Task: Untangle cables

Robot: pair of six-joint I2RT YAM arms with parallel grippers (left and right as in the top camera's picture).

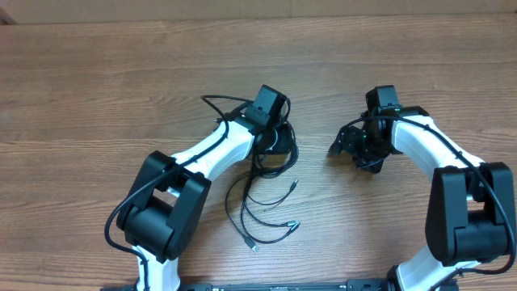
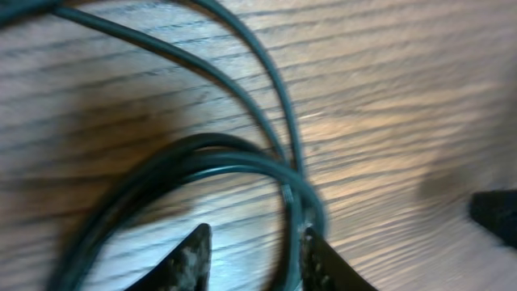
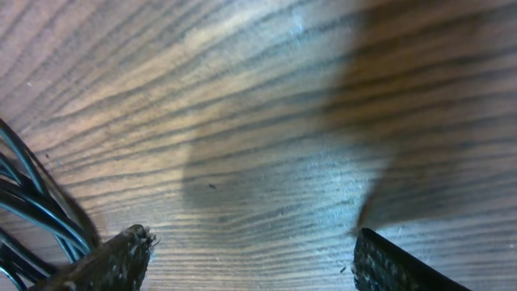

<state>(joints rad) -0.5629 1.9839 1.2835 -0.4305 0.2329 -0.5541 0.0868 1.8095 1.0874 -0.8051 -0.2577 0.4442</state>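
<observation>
My left gripper needs to grip that bend (image 2: 310, 198) of the bundle, which crosses the thin cords ahead of its fingers, and lift before my right gripper takes those cords.
The cables (image 1: 289, 150) are thin black cords bunched in a loop at mid-table, with loose strands trailing toward me and ending in small plugs, one silver-tipped (image 1: 292, 226). My left gripper (image 1: 275, 142) is down on the bundle. In the left wrist view its jaws (image 2: 257, 246) stand apart, with looped cords (image 2: 242, 158) just ahead and one strand (image 2: 291, 218) running between them against the right finger (image 2: 319, 259). My right gripper (image 1: 353, 156) hovers right of the bundle. Its fingers (image 3: 129, 255) are wide apart over bare wood, with cords (image 3: 24, 206) at the left edge.
Wooden tabletop (image 1: 121, 73) all round. A thicker black cable (image 1: 218, 105) runs from the left arm's wrist past the bundle. The right gripper's dark tip (image 2: 497, 214) shows at the right edge of the left wrist view.
</observation>
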